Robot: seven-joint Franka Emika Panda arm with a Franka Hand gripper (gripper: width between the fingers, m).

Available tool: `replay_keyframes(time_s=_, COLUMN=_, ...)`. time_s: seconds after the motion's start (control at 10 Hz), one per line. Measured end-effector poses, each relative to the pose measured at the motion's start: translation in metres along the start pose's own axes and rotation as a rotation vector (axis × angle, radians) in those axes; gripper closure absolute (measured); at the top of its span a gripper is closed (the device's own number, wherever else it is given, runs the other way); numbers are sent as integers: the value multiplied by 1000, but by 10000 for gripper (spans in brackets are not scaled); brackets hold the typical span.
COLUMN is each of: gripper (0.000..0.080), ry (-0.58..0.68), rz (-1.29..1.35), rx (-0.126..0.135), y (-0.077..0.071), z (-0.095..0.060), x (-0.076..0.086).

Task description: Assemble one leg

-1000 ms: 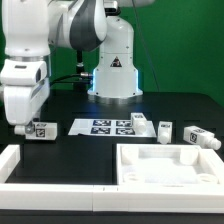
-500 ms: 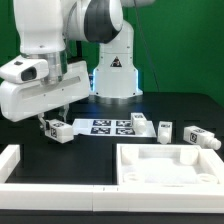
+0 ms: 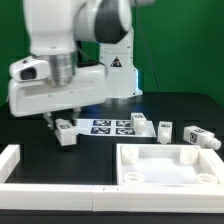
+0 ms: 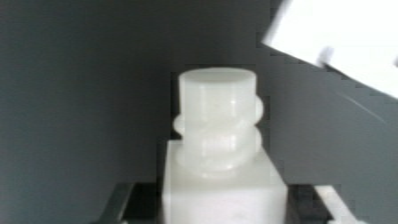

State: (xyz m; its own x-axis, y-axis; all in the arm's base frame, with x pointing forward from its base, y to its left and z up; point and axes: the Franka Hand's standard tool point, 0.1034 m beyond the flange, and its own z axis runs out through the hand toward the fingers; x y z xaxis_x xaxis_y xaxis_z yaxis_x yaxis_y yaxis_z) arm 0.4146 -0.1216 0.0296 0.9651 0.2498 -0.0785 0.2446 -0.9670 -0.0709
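Note:
My gripper will put the leg down and grab it nearer its blunt end [image 3: 67, 140] before carrying it, because it is holding the leg close to the leg's threaded end.
My gripper [image 3: 62, 122] is shut on a white leg [image 3: 65, 132] with marker tags and holds it just above the black table at the exterior view's left, close to the marker board [image 3: 108, 126]. In the wrist view the leg [image 4: 217, 130] fills the middle, its round threaded end pointing up toward the camera, with the dark fingers [image 4: 128, 203] against both of its sides. The white tabletop piece [image 3: 165, 166] lies at the front right. One more white leg lies on the right part of the marker board, and two more lie to the right of it.
A white wall piece [image 3: 12, 160] runs along the front left edge. The robot's base [image 3: 113, 70] stands behind the marker board. A corner of a white part [image 4: 338, 40] shows in the wrist view beyond the held leg.
My gripper has lifted the leg and carried it to the right, toward the marker board, while the wrist has turned and tilted. The other parts have not moved.

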Motion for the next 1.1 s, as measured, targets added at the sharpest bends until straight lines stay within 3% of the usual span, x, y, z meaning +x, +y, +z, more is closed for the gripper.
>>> replay_keyframes(time_s=0.2, gripper=515, ry=24, rz=255, rx=16, y=-16, z=8, x=-1)
replay_keyframes(time_s=0.5, gripper=515, ry=29, rz=308, rx=23, y=-18, z=14, x=-2)
replay_keyframes(time_s=0.6, gripper=320, ry=28, rz=288, rx=23, y=-18, z=14, x=-2)
replay_keyframes(time_s=0.7, gripper=320, ry=28, rz=288, rx=23, y=-18, z=14, x=-2)
replay_keyframes(time_s=0.8, gripper=193, ry=8, rz=295, rx=35, y=-21, z=13, x=-2)
replay_keyframes(time_s=0.9, gripper=158, ry=-55, rz=273, rx=64, y=-26, z=2, x=9)
replay_keyframes(time_s=1.1, gripper=152, ry=-75, rz=247, rx=76, y=-14, z=-12, x=37)
